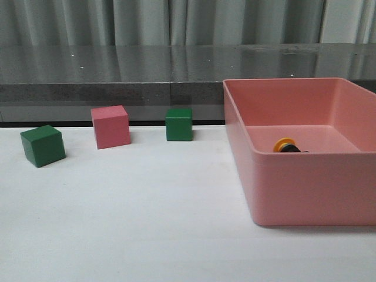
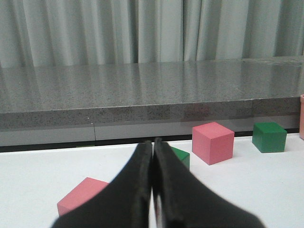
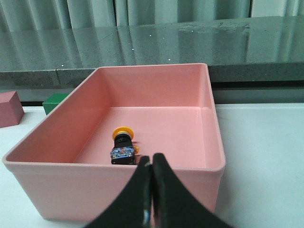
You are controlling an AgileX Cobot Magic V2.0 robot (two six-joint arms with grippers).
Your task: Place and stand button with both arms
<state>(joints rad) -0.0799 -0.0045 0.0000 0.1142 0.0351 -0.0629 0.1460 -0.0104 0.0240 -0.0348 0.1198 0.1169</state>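
The button is to be picked up next. Next, my right gripper reaches into the pink bin and closes on the blue-grey base [image 1: 304, 151] [image 3: 122, 155] of the button, opposite its yellow cap.
The button [image 1: 286, 145] lies on its side on the floor of the pink bin [image 1: 305, 188], yellow cap and black body showing. In the right wrist view the button [image 3: 123, 146] lies with its blue-grey base toward the camera, just beyond the bin's near wall [image 3: 71, 187]. My right gripper [image 3: 151, 159] is shut and empty, outside the bin in front of that wall. My left gripper [image 2: 153, 145] is shut and empty, well above the white table near the cubes. Neither arm shows in the front view.
On the white table stand a green cube [image 1: 43, 145], a pink cube [image 1: 110, 126] and another green cube [image 1: 178, 124]. The left wrist view shows a further pink cube [image 2: 78, 197] close by the fingers. A grey ledge [image 1: 117, 73] runs behind.
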